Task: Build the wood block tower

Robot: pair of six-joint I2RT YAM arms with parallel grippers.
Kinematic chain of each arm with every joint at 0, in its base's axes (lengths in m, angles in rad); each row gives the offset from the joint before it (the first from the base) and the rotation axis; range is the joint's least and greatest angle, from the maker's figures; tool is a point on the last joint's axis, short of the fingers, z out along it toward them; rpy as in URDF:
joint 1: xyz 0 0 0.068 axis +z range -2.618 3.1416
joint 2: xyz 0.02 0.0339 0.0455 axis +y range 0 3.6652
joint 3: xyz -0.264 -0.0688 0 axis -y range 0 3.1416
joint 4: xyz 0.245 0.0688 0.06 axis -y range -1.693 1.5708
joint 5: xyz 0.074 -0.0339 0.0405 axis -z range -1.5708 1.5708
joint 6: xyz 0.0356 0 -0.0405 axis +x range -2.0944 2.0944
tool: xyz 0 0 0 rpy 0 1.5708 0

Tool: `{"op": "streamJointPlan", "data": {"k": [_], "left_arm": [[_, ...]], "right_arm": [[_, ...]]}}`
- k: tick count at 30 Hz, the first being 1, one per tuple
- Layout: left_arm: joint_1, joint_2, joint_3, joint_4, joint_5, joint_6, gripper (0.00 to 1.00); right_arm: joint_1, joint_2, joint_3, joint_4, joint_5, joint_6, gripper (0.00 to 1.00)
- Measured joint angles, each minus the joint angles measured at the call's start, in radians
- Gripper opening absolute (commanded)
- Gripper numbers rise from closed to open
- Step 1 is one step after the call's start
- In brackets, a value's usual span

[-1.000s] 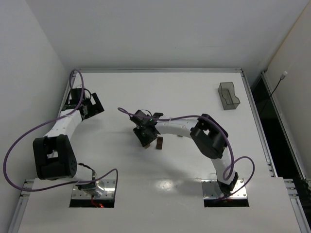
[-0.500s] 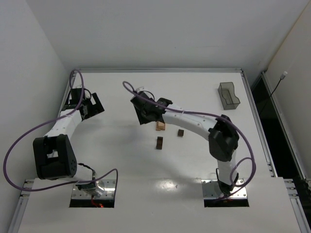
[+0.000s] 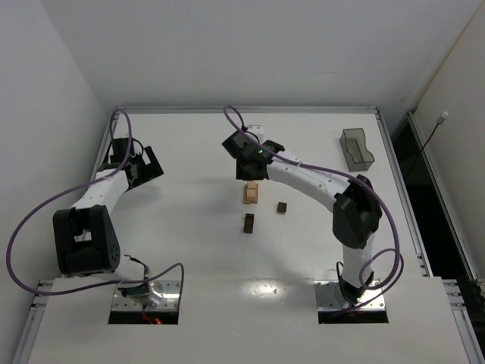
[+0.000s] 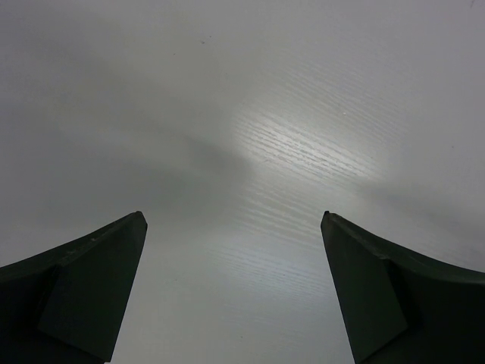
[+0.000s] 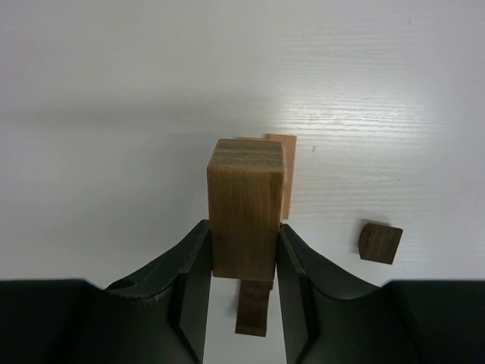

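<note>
The medium-brown oblong block will go down on top of the light tan block [image 3: 251, 192] [image 5: 258, 186] from my right gripper.
My right gripper [image 3: 247, 168] [image 5: 242, 227] is shut on a medium-brown oblong wood block [image 5: 245, 206] and holds it flat above the table. Just beyond it lies a light tan block [image 3: 251, 193] [image 5: 287, 173]. A small dark brown cube [image 3: 281, 207] [image 5: 380, 243] lies to the right, and a dark brown oblong [image 3: 248, 222] [image 5: 254, 312] lies nearer the arm bases. A low stacked tower of tan blocks shows. My left gripper [image 3: 144, 168] [image 4: 235, 220] is open and empty over bare table at the far left.
A translucent grey plastic bin [image 3: 356, 149] stands at the back right. The table's raised rim [image 3: 242, 110] runs along the far edge. White walls close in the left and far sides.
My right arm has swung away from the dark oblong toward the far side, carrying the block. The tan block and the dark cube have come into view. The left arm has not moved.
</note>
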Motion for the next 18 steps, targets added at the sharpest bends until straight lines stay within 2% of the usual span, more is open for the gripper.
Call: {"op": "streamJointPlan", "data": {"k": [8, 18], "left_arm": [[0.000, 0.009, 0.001, 0.000, -0.002, -0.003, 1.00], [0.000, 0.021, 0.002, 0.000, -0.004, -0.003, 1.00]], "right_arm": [[-0.056, 0.053, 0.000, -0.040, -0.048, 0.043, 0.00], [-0.098, 0.076, -0.042, -0.038, -0.196, 0.065, 0.00]]}}
